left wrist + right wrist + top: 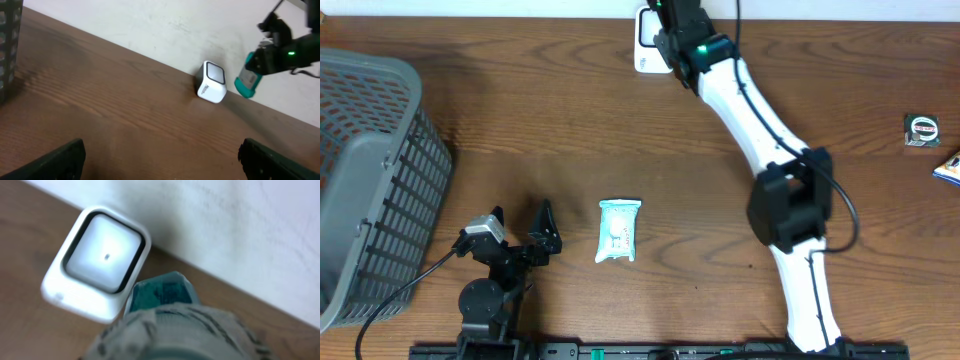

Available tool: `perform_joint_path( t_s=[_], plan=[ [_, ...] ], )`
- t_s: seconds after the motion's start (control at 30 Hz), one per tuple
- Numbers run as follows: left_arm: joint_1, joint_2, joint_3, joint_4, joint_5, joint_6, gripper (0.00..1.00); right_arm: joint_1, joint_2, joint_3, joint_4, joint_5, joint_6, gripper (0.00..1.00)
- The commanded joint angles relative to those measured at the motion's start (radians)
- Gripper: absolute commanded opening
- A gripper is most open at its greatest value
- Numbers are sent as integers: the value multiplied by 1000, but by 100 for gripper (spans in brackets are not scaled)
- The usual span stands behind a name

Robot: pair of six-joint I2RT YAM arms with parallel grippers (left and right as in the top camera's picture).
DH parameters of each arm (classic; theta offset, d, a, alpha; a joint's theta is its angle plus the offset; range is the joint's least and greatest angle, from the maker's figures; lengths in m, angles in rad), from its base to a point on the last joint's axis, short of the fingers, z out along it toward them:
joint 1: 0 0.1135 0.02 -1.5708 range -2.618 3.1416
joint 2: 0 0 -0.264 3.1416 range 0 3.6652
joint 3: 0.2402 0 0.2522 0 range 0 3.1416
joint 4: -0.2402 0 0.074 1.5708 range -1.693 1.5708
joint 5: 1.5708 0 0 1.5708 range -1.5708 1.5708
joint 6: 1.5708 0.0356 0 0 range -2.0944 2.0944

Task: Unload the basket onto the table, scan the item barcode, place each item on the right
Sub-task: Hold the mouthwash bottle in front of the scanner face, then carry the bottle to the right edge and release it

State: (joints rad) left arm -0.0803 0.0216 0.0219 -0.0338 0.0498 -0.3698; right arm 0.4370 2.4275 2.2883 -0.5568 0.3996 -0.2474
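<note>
Next, my right gripper releases the teal and white bottle on the table [912,106] just behind the small square box.
A white box scanner [645,45] [212,82] [100,260] with a pale window stands against the far wall. My right gripper [677,42] [256,62] is shut on a teal and white bottle [246,82] [161,292] and holds it off the table, just right of the scanner. In the right wrist view the bottle fills the lower frame and hides my fingers. A barcode is not visible. A white and teal packet [619,231] lies flat mid-table. My left gripper [520,224] [162,155] hovers open and holds nothing, left of that packet.
A grey slatted basket [370,180] [9,40] fills the left side. A small square box with a round white mark and a blue packet [950,168] lie at the right edge. The white wall runs along the table's far edge.
</note>
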Motion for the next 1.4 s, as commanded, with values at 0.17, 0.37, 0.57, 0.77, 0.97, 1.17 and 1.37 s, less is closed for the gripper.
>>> perform_joint_path(
  t_s=[0.17, 0.37, 0.57, 0.77, 0.97, 1.17, 1.37],
  plan=[
    [3, -3, -18, -34, -12, 1, 98, 59, 128, 218, 36, 174, -105, 19],
    [3, -3, -18, -34, -12, 2, 98, 88, 139, 218, 82, 251, -154, 19],
    [3, -3, -18, -34, -12, 2, 98, 90, 138, 218, 76, 363, -158, 19],
    [3, -3, -18, -34, -12, 2, 98, 41, 138, 218, -63, 542, -150, 20],
    [3, -3, -18, -34, -12, 2, 98, -105, 138, 218, -265, 584, -66, 21],
    [3, -3, -18, -34, -12, 2, 98, -303, 138, 217, -315, 476, -60, 21],
    [3, -3, -18, -34, -12, 2, 98, -506, 147, 207, -304, 376, -35, 21]
  ],
)
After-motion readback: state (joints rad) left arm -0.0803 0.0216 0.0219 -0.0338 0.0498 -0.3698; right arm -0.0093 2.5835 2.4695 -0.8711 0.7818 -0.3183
